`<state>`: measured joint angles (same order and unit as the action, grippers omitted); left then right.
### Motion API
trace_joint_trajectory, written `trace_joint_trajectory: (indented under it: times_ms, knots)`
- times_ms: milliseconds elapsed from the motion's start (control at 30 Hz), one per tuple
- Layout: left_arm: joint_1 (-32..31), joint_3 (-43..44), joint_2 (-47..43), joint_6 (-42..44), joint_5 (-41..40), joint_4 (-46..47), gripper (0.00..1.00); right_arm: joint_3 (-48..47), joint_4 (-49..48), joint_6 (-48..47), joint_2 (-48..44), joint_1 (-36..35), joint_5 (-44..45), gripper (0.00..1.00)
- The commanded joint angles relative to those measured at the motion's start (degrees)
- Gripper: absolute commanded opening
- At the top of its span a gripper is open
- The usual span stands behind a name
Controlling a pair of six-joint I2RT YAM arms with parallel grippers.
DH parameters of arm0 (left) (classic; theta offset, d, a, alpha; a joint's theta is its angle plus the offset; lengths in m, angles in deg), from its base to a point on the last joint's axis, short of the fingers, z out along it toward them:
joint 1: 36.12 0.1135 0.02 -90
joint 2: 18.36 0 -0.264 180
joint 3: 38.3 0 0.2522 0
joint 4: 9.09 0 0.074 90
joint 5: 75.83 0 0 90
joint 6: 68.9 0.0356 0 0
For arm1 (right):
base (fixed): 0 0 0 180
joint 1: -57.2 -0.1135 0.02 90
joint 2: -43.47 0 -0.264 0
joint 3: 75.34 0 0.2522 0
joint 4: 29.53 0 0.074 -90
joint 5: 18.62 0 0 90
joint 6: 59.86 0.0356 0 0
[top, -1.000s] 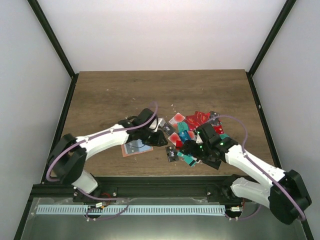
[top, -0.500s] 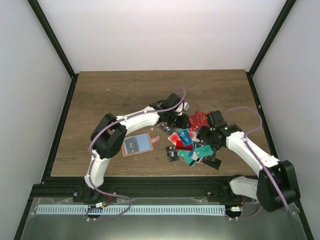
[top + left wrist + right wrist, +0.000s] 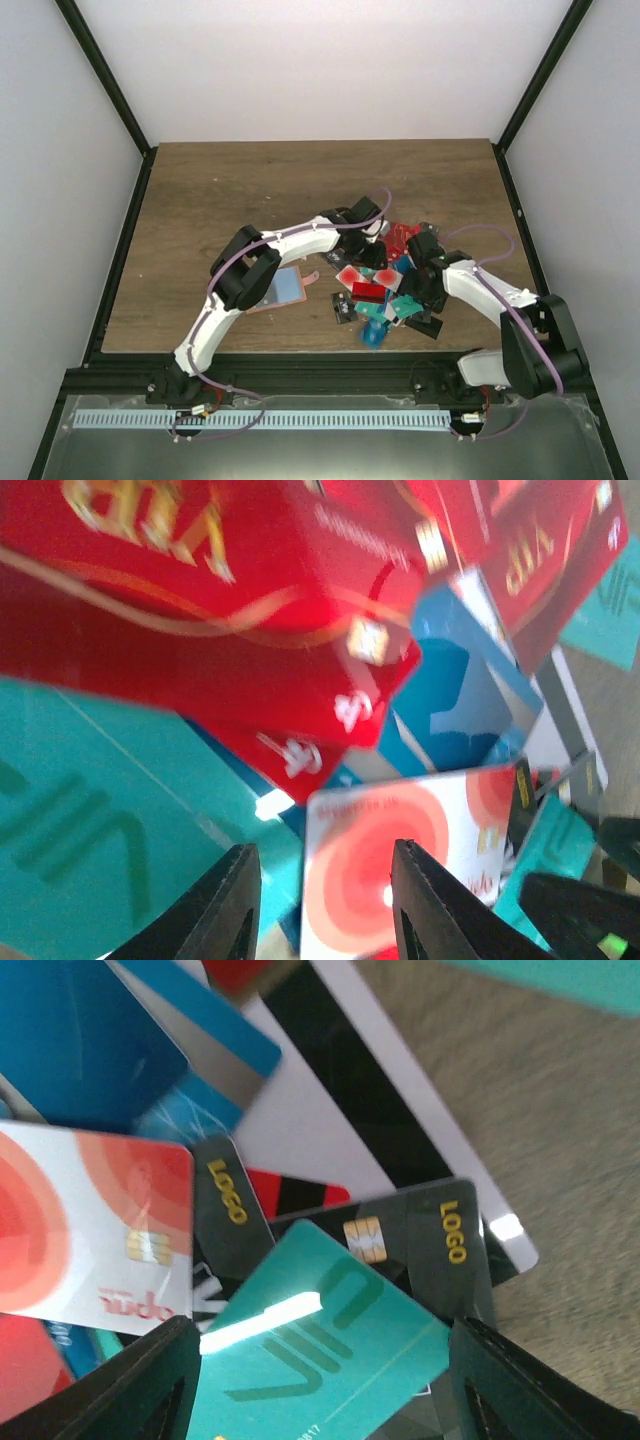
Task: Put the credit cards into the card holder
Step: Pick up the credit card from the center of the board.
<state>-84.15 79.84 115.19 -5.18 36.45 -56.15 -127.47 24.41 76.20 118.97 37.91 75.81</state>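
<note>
Next, my right gripper closes on the near end (image 3: 373, 343) of the blue card that is closest to the front edge of the table.
The credit cards (image 3: 368, 291) lie in a loose heap of red, teal, blue and black at the table's middle right. The card holder (image 3: 291, 288) lies open and flat to their left, partly under my left arm's elbow. My left gripper (image 3: 372, 252) is at the heap's far edge, open; its fingertips (image 3: 235, 900) straddle a white card with red circles (image 3: 400, 860) and grip nothing. My right gripper (image 3: 421, 288) hangs over the heap's right side, open, with a teal VIP card (image 3: 320, 1360) lying between its fingers (image 3: 150, 1380).
Red VIP cards (image 3: 200, 600), a teal card (image 3: 90, 810) and a blue card (image 3: 460, 700) crowd the left wrist view. Black LOGO cards (image 3: 420, 1250) and a white card with a black stripe (image 3: 350, 1110) lie under the right gripper. One blue card (image 3: 372, 335) lies nearest the front edge.
My left arm swung right from the card holder to the heap, and its jaws opened. My right gripper moved back over the heap's right side. Several cards shifted.
</note>
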Motion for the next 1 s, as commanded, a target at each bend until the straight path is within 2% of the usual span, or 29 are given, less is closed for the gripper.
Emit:
trace_joint_trajectory:
  times_ms: [0,300,533,700,900,967]
  knots:
    - [-2.2,-6.4,-2.3,2.2,-1.0,-3.0,0.39,2.4,-1.5,-1.1,2.1,-0.1,-6.4,0.69]
    - [-4.4,-21.6,-11.0,0.8,-0.9,2.4,0.38,7.7,-3.7,5.4,3.1,-9.8,-16.2,0.68]
    - [-4.7,-30.2,-17.6,-1.7,1.9,6.4,0.38,7.4,-0.9,6.5,-1.9,-11.2,-19.7,0.67]
    - [-5.0,-32.1,-20.8,-2.3,3.3,7.5,0.38,4.6,4.8,4.5,-5.1,-11.2,-19.8,0.7]
    - [-5.1,-32.3,-25.3,-3.2,3.3,7.4,0.38,5.3,9.7,2.4,-8.0,-11.2,-26.7,0.73]
    - [-5.1,-31.9,-26.5,-3.1,3.8,7.1,0.34,6.7,9.2,2.7,-10.1,-11.2,-29.9,0.73]
